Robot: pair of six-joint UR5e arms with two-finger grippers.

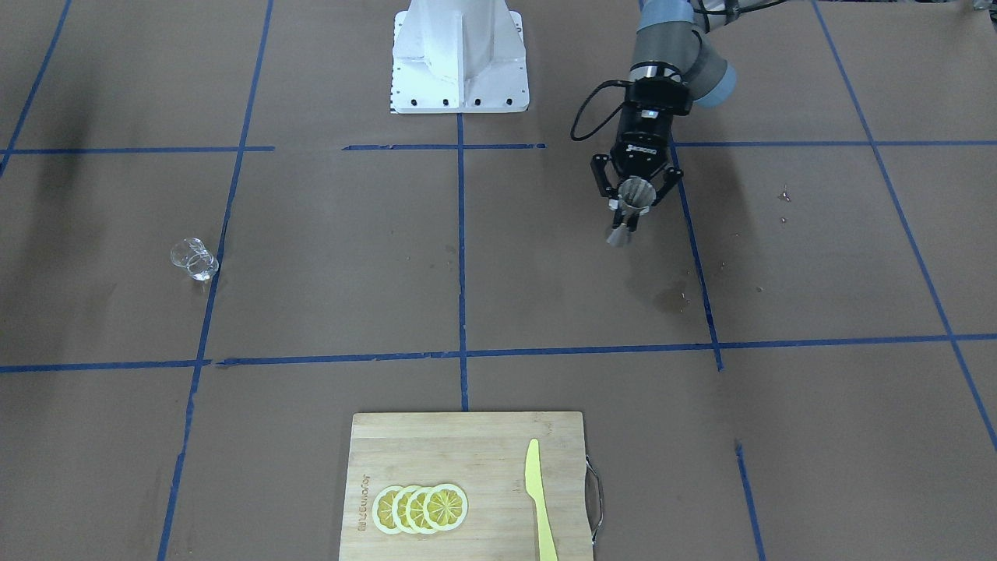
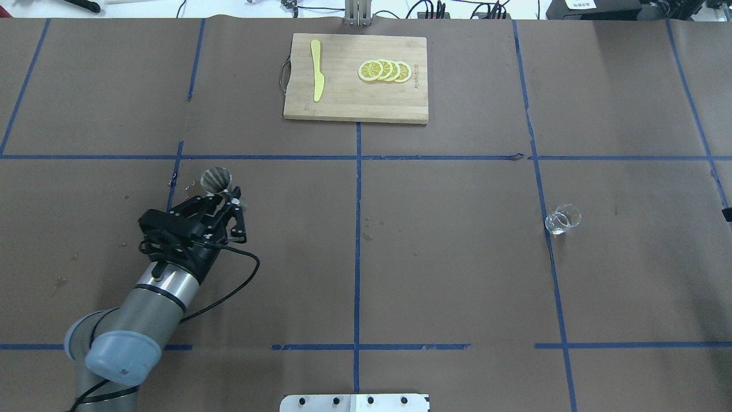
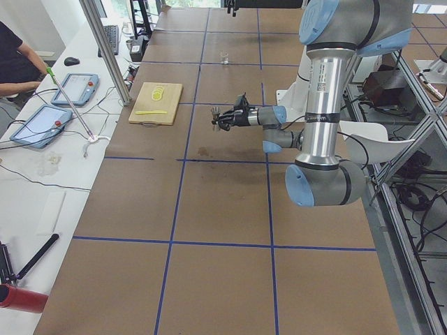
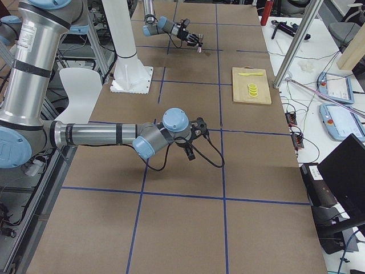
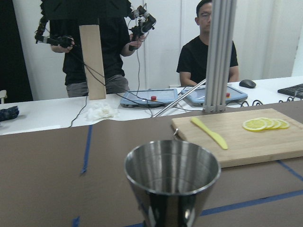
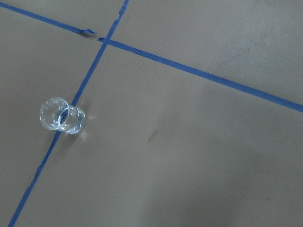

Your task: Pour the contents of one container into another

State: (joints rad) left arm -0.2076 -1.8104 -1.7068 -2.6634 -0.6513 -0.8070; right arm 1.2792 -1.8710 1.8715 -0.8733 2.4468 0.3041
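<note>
The robot's right gripper should next go to the clear glass tumbler on the blue tape line and close around the tumbler's sides (image 1: 198,262) (image 6: 70,119), below its rim.
My left gripper (image 1: 629,212) is shut on the waist of the steel jigger (image 1: 632,192), which leans its open mouth away from the robot. The overhead view shows this gripper (image 2: 224,198) and the jigger (image 2: 217,179) at the table's left-middle. The jigger's cup (image 5: 173,177) fills the lower centre of the left wrist view. The clear glass tumbler (image 1: 193,259) stands far off on a blue tape line (image 2: 563,219), alone and untouched, and appears in the right wrist view (image 6: 61,116). My right gripper (image 4: 187,145) shows in the exterior right view, wide open and empty.
A wooden cutting board (image 2: 354,103) with lemon slices (image 2: 384,71) and a yellow knife (image 2: 316,77) lies at the table's far middle. The robot's white base (image 1: 459,58) sits at the near edge. People stand and sit beyond the far edge (image 5: 206,52). A damp stain (image 1: 671,298) marks the paper.
</note>
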